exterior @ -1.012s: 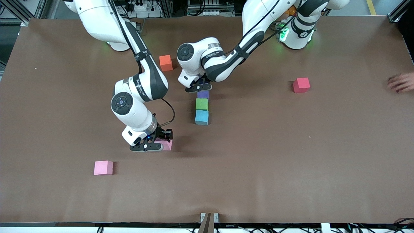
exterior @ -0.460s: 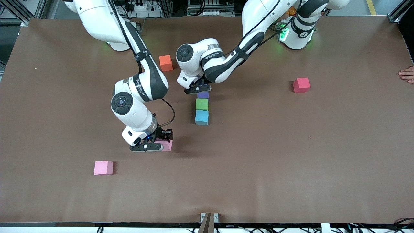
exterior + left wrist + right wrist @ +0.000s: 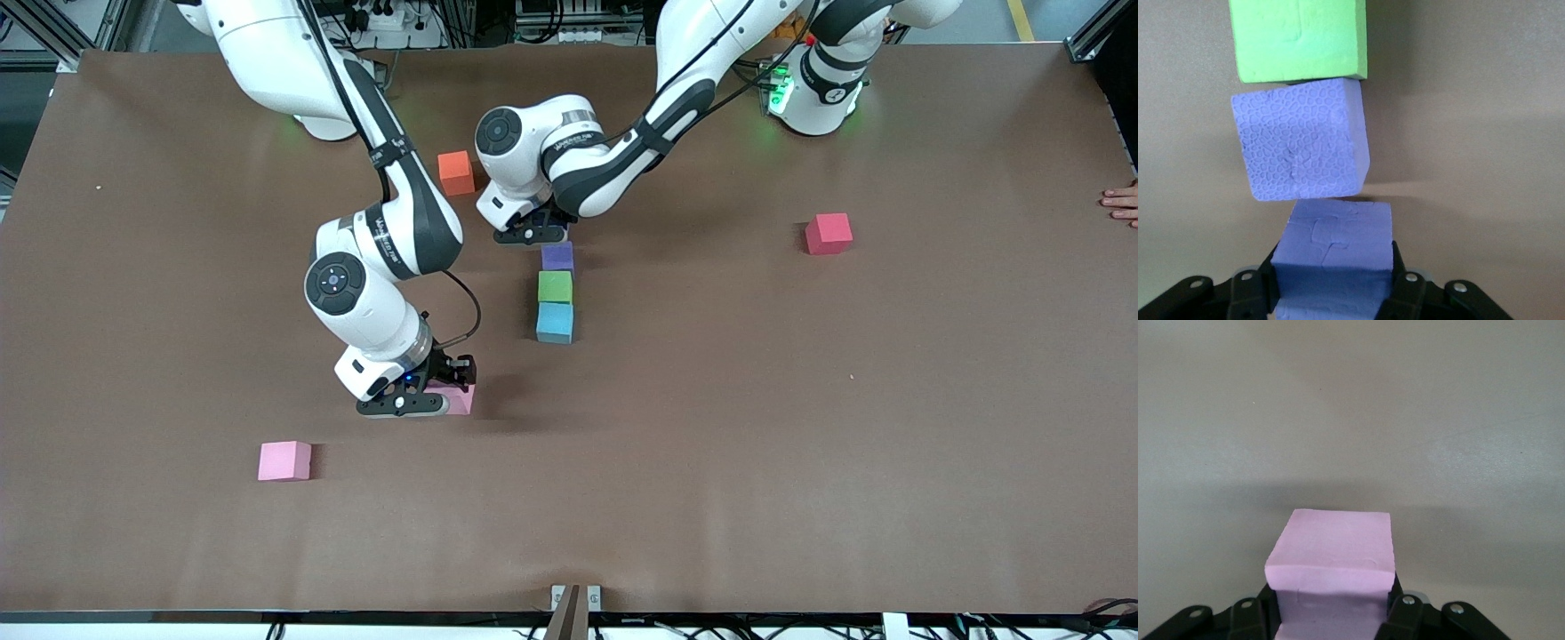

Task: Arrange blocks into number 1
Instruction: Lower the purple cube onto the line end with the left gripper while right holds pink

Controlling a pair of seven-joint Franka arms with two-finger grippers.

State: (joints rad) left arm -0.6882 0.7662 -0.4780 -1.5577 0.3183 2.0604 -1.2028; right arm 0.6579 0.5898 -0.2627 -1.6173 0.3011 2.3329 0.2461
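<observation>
My left gripper has the second purple block. It will let go of it against the tabled purple block's side [image 3: 562, 236] [image 3: 1317, 245] facing away from the green block.
A purple block [image 3: 557, 257], a green block [image 3: 555, 286] and a light blue block [image 3: 555, 322] lie in a column on the table. My left gripper [image 3: 531, 233] is low over the table at the column's purple end. It is shut on a second purple block [image 3: 1335, 257], which my hand hides in the front view. In the left wrist view the tabled purple block [image 3: 1301, 148] sits slightly askew beside the green one [image 3: 1300, 39]. My right gripper [image 3: 418, 397] is shut on a pink block [image 3: 457, 399] [image 3: 1331, 577], low over bare table. My own jaws show as the left gripper [image 3: 1335, 283] and the right gripper [image 3: 1331, 610].
A second pink block [image 3: 284, 460] lies nearer the front camera, toward the right arm's end. An orange cube [image 3: 456, 172] sits close to my left hand. A red cube [image 3: 828, 233] lies toward the left arm's end, where a person's fingers [image 3: 1122, 200] rest at the table edge.
My left gripper has shifted with its purple block toward the orange cube, uncovering the column's purple block. The person's hand has drawn back to the edge. The right arm has held still.
</observation>
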